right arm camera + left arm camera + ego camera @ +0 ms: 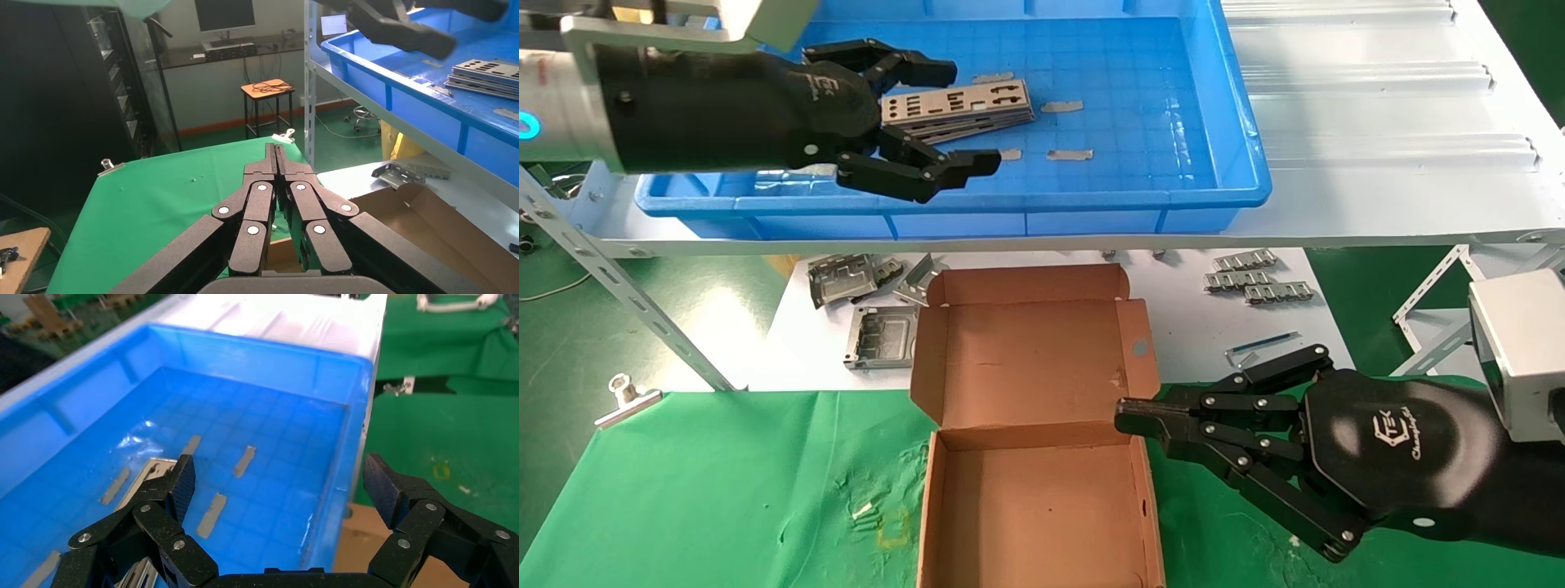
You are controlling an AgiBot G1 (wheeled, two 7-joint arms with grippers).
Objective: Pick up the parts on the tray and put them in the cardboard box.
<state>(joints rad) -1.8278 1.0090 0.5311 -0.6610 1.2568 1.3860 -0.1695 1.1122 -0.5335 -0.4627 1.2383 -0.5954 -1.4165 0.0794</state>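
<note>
The top silver part (955, 102) is in the blue tray's stack. My left gripper needs to close across its middle and pinch its long edges.
A stack of thin silver parts (960, 110) lies on the floor of the blue tray (1238, 122), on its left half. My left gripper (967, 117) hovers over that stack, open wide with nothing between its fingers. In the left wrist view one plate (153, 468) shows beside a finger (182, 481) of that open gripper (278, 478). The cardboard box (1034, 498) sits open on the green cloth below the shelf, its lid folded back. My right gripper (1128, 416) is shut and empty, with its tips at the box's right wall, and it (275, 150) points across the cloth.
Small grey strips (1062, 106) lie scattered on the tray floor. Folded metal brackets (854, 278) and more of them (1258, 282) rest on the white table behind the box. A binder clip (625, 400) holds the cloth's left corner. A slanted shelf strut (625, 294) crosses on the left.
</note>
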